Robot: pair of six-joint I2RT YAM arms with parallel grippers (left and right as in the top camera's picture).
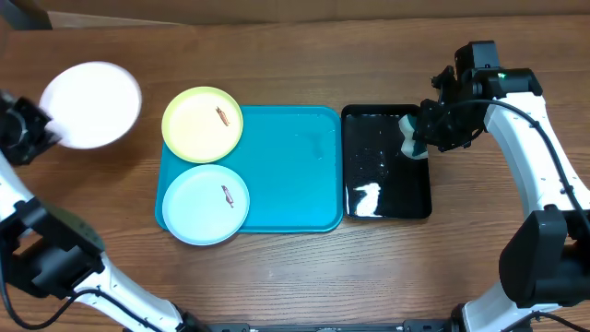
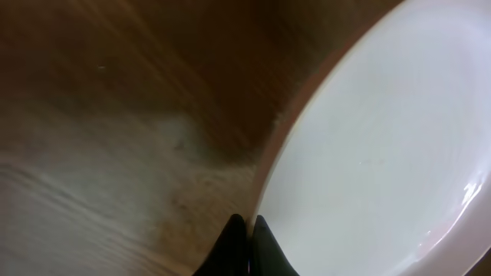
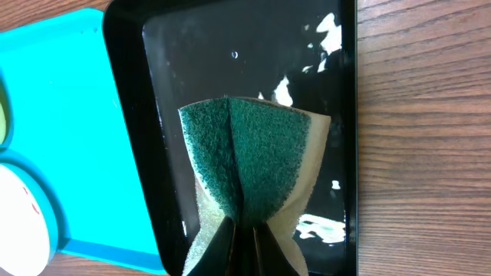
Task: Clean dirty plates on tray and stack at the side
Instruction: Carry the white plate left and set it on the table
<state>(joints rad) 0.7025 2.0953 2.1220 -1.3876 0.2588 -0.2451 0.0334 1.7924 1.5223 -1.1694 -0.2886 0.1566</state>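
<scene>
The robot's left gripper should set the white plate down on the wooden table [image 1: 101, 162] next to the yellow-green and pale blue plates.
The white plate [image 1: 90, 103] is at the far left, off the turquoise tray [image 1: 295, 175], over the wooden table. My left gripper [image 1: 41, 129] is shut on its rim; the plate fills the right of the left wrist view [image 2: 383, 153], fingertips [image 2: 247, 230] pinching its edge. The yellow-green plate [image 1: 202, 124] and pale blue plate [image 1: 204, 204] lie on the tray's left side, each with a reddish-brown smear. My right gripper [image 3: 247, 238] is shut on a green-and-cream sponge [image 3: 249, 165], held over the black tray [image 1: 387, 171]; the gripper also shows overhead [image 1: 419, 138].
The glossy black tray [image 3: 130, 92] sits right of the turquoise tray and holds wet, shiny patches. Wooden table surface lies around both trays. The right half of the turquoise tray holds no plates.
</scene>
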